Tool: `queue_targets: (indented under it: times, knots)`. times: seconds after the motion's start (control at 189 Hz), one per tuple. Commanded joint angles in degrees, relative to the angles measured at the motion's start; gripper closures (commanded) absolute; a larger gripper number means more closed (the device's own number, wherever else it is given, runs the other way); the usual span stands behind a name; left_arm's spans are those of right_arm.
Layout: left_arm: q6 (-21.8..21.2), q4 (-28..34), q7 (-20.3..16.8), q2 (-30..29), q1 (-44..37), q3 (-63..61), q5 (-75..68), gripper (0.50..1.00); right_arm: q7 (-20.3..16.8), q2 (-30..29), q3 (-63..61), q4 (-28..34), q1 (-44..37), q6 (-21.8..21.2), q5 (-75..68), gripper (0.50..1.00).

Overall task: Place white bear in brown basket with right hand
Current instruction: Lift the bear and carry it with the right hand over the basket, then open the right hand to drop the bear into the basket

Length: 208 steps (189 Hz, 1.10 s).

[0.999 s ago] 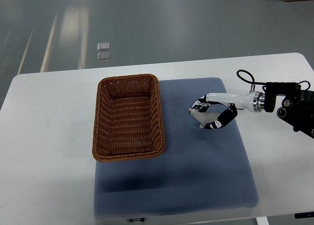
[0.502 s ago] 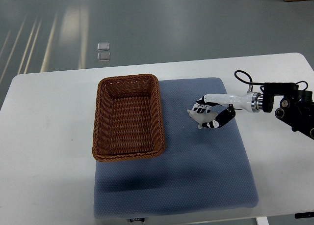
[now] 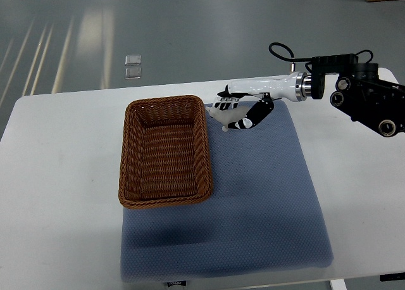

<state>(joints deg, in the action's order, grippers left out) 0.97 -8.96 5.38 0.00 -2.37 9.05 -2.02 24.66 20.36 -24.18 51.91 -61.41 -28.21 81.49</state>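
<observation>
I will let go of the white bear with my right gripper inside the far half of the brown basket (image 3: 162, 140), about midway between the basket's sides. The bear now hangs outside the basket rim.
The small white bear (image 3: 228, 116) hangs in the air just right of the brown basket's far right corner, held by my right hand (image 3: 237, 113). That hand, white with black finger segments, is shut on the bear; its arm (image 3: 354, 90) comes in from the right edge. The brown wicker basket (image 3: 130, 170) lies empty on the left part of the blue-grey mat (image 3: 266, 201). The bear is outside the basket rim, lifted off the mat. My left arm does not show.
The mat lies on a white table (image 3: 63, 176) whose far edge runs just behind the basket. Two small clear squares (image 3: 133, 66) lie on the grey floor beyond the table. A black cable (image 3: 281, 51) loops above the right wrist.
My right hand has lifted the bear off the mat and carried it left and toward the far edge, from mid-mat to beside the basket's far right corner.
</observation>
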Motion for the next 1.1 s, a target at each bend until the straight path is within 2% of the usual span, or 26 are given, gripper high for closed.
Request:
queue_targets:
  times: [0.0, 0.174, 0.323, 0.513, 0.619, 0.819, 0.841, 0.846, 0.856, 0.872, 0.878, 0.883, 0.888, 0.894, 0.899, 0.904, 0.909, 0.915, 0.92, 0.925, 0.931, 0.936, 0.941, 0.957, 0.999, 1.094]
  knots:
    - [0.00, 0.00, -0.02, 0.00, 0.00, 0.00, 0.00, 0.500, -0.05, -3.57, 1.07, -0.49, -3.55, 0.00, 0.08, 1.000]
    - [0.00, 0.00, 0.07, 0.00, 0.00, 0.00, 0.00, 0.500, -0.58, -12.62, 2.74, -1.98, -5.48, 0.88, 0.43, 1.000]
    - [0.00, 0.00, -0.02, 0.00, 0.00, 0.00, 0.00, 0.500, -0.67, -20.26, 3.79, -7.78, -5.57, 1.23, 0.78, 1.000]
    - [0.00, 0.00, 0.07, 0.00, 0.00, 0.00, 0.00, 0.500, -3.30, -20.36, 5.64, -11.39, -4.78, 2.55, 0.78, 1.000]
    - [0.00, 0.00, 0.07, 0.00, 0.00, 0.00, 0.00, 0.500, -3.48, -20.36, 6.78, -11.74, -3.64, 5.18, 0.78, 1.000]
    - [0.00, 0.00, -0.02, 0.00, 0.00, 0.00, 0.00, 0.500, -3.39, -20.36, 6.60, -11.65, -2.58, 5.62, -0.10, 1.000]
    - [0.00, 0.00, -0.02, 0.00, 0.00, 0.00, 0.00, 0.500, -3.39, -20.36, 6.52, -11.65, -2.58, 5.80, -0.19, 0.971]
    - [0.00, 0.00, -0.02, 0.00, 0.00, 0.00, 0.00, 0.500, -3.39, -20.36, 6.52, -11.65, -2.58, 5.80, -0.27, 0.951]
    - [0.00, 0.00, -0.02, 0.00, 0.00, 0.00, 0.00, 0.500, -3.39, -20.36, 6.52, -11.65, -2.58, 5.80, -0.28, 0.951]
    - [0.00, 0.00, 0.07, 0.00, 0.00, 0.00, 0.00, 0.500, -3.39, -20.36, 6.25, -11.65, -2.58, 5.80, -0.36, 0.902]
    - [0.00, 0.00, 0.07, 0.00, 0.00, 0.00, 0.00, 0.500, -3.39, -20.36, 6.25, -11.65, -2.58, 5.80, -0.36, 0.901]
    - [0.00, 0.00, -0.02, 0.00, 0.00, 0.00, 0.00, 0.500, -3.39, -20.36, 6.16, -11.65, -2.58, 5.80, -0.36, 0.873]
    - [0.00, 0.00, -0.02, 0.00, 0.00, 0.00, 0.00, 0.500, -3.39, -20.36, 6.16, -11.65, -2.58, 5.80, -0.36, 0.873]
    - [0.00, 0.00, -0.02, 0.00, 0.00, 0.00, 0.00, 0.500, -3.39, -20.36, 6.08, -11.65, -2.58, 5.80, -0.45, 0.840]
    - [0.00, 0.00, -0.02, 0.00, 0.00, 0.00, 0.00, 0.500, -3.39, -20.36, 6.08, -11.65, -2.58, 5.80, -0.45, 0.840]
    - [0.00, 0.00, -0.02, 0.00, 0.00, 0.00, 0.00, 0.500, -3.30, -20.36, 5.99, -11.65, -2.58, 5.80, -0.54, 0.800]
    - [0.00, 0.00, -0.02, 0.00, 0.00, 0.00, 0.00, 0.500, -3.30, -20.36, 5.99, -11.65, -2.58, 5.80, -0.54, 0.799]
    - [0.00, 0.00, -0.02, 0.00, 0.00, 0.00, 0.00, 0.500, -3.30, -20.36, 5.90, -11.65, -2.58, 5.89, -0.54, 0.757]
    - [0.00, 0.00, -0.02, 0.00, 0.00, 0.00, 0.00, 0.500, -3.30, -20.36, 5.90, -11.65, -2.58, 5.89, -0.54, 0.756]
    - [0.00, 0.00, -0.02, 0.00, 0.00, 0.00, 0.00, 0.500, -3.30, -20.36, 5.81, -11.65, -2.67, 5.89, -0.63, 0.716]
    - [0.00, 0.00, -0.02, 0.00, 0.00, 0.00, 0.00, 0.500, -3.30, -20.36, 5.81, -11.65, -2.67, 5.89, -0.63, 0.715]
    - [0.00, 0.00, -0.02, 0.00, 0.00, 0.00, 0.00, 0.500, -3.30, -20.36, 5.81, -11.65, -2.67, 6.06, -0.63, 0.683]
    - [0.00, 0.00, -0.02, 0.00, 0.00, 0.00, 0.00, 0.500, -3.30, -20.36, 5.81, -11.65, -2.67, 6.06, -0.63, 0.683]
    - [0.00, 0.00, -0.02, 0.00, 0.00, 0.00, 0.00, 0.500, -3.30, -20.36, 5.81, -11.65, -2.67, 6.41, -0.89, 0.640]
    - [0.00, 0.00, -0.02, 0.00, 0.00, 0.00, 0.00, 0.500, -3.30, -20.36, 5.72, -11.65, -2.67, 7.12, -1.50, 0.609]
    - [0.00, 0.00, -0.02, 0.00, 0.00, 0.00, 0.00, 0.500, -3.30, -20.36, 5.72, -11.65, -2.84, 8.09, -2.30, 0.597]
